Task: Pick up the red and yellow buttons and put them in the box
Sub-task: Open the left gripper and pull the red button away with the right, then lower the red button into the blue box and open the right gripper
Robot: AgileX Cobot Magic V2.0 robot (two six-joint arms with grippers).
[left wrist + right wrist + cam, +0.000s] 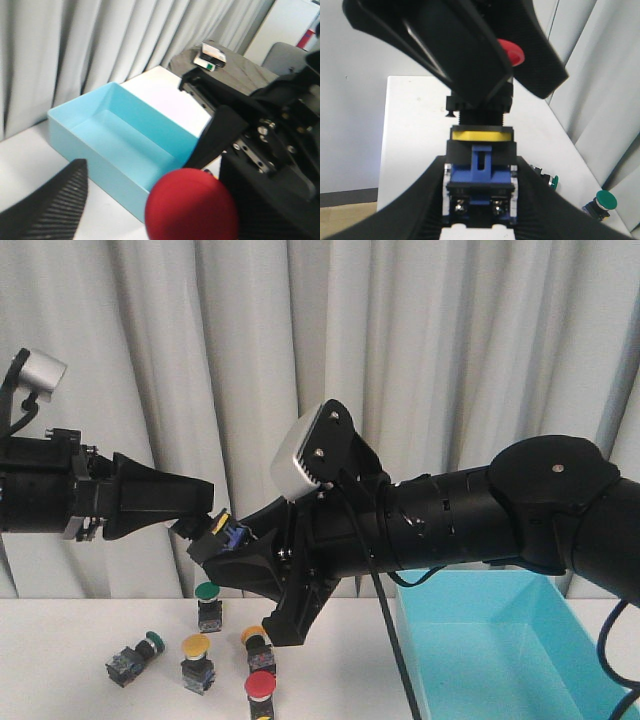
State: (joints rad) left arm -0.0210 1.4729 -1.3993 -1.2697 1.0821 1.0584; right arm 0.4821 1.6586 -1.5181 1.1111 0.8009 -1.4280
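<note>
The robot's right gripper needs to release the red button on the turquoise box's bottom, close to the box's side (472, 680) facing the yellow button.
A red button (480, 172) with a red cap (191, 205), yellow ring and blue-black body hangs in mid-air between both arms. My right gripper (480, 187) is shut on its blue body (236, 533). My left gripper (203, 514) reaches in from the left, its fingers around the red cap. In the left wrist view a gap shows between one finger (47, 207) and the cap, so it stands open. On the table below stand a yellow button (196, 646), an orange-yellow one (255, 636) and a red one (260, 685). The turquoise box (500, 655) sits at the right.
Green-capped buttons are on the table: one upright (207, 592), one lying on its side (135, 660); two show in the right wrist view (606, 200). Grey curtains hang behind. The right arm (480, 510) spans above the box.
</note>
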